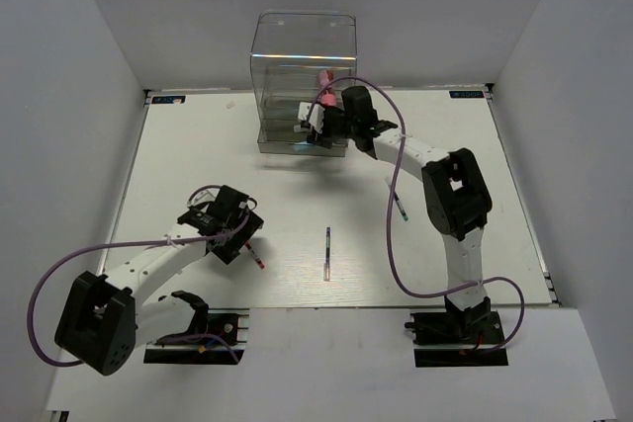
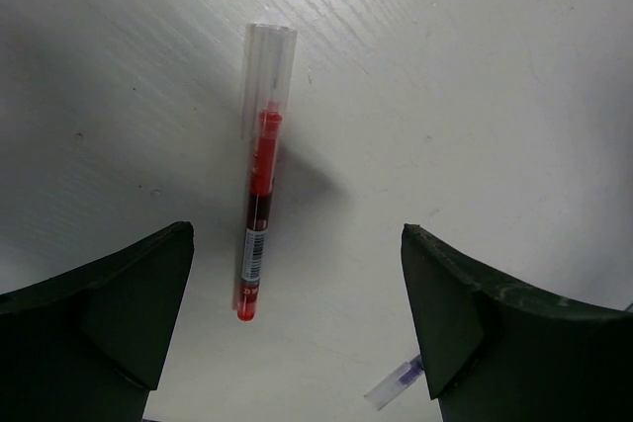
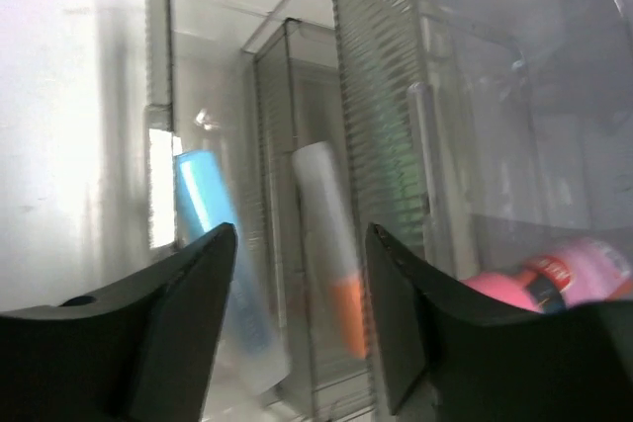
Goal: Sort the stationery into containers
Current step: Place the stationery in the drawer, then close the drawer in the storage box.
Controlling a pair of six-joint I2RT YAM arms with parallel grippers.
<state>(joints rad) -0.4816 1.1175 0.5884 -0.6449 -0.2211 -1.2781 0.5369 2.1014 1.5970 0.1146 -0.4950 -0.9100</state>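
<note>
I should close my empty right gripper in front of the bottom drawer's front side [image 1: 333, 151], then push that drawer into the clear drawer box.
The clear drawer box [image 1: 302, 61] stands at the back centre. My right gripper [image 1: 316, 127] is open and empty at its lower front. In the right wrist view its fingertips [image 3: 302, 234] face a light-blue marker [image 3: 210, 234] and a grey-orange marker [image 3: 331, 244] behind the see-through walls, with the pink tube [image 3: 564, 279] in a compartment to the right. My left gripper [image 1: 240, 242] is open just above the table. A red pen [image 2: 259, 195] with a clear cap lies between its fingers [image 2: 297, 234], nearer the left one, untouched. The pen also shows in the top view [image 1: 257, 257].
A thin dark pen [image 1: 327, 252] lies on the white table [image 1: 198, 155] near the front centre. Another thin pen [image 1: 401, 207] lies beside the right arm. A clear pen end [image 2: 396, 382] pokes out by my left gripper's right finger. White walls enclose the table.
</note>
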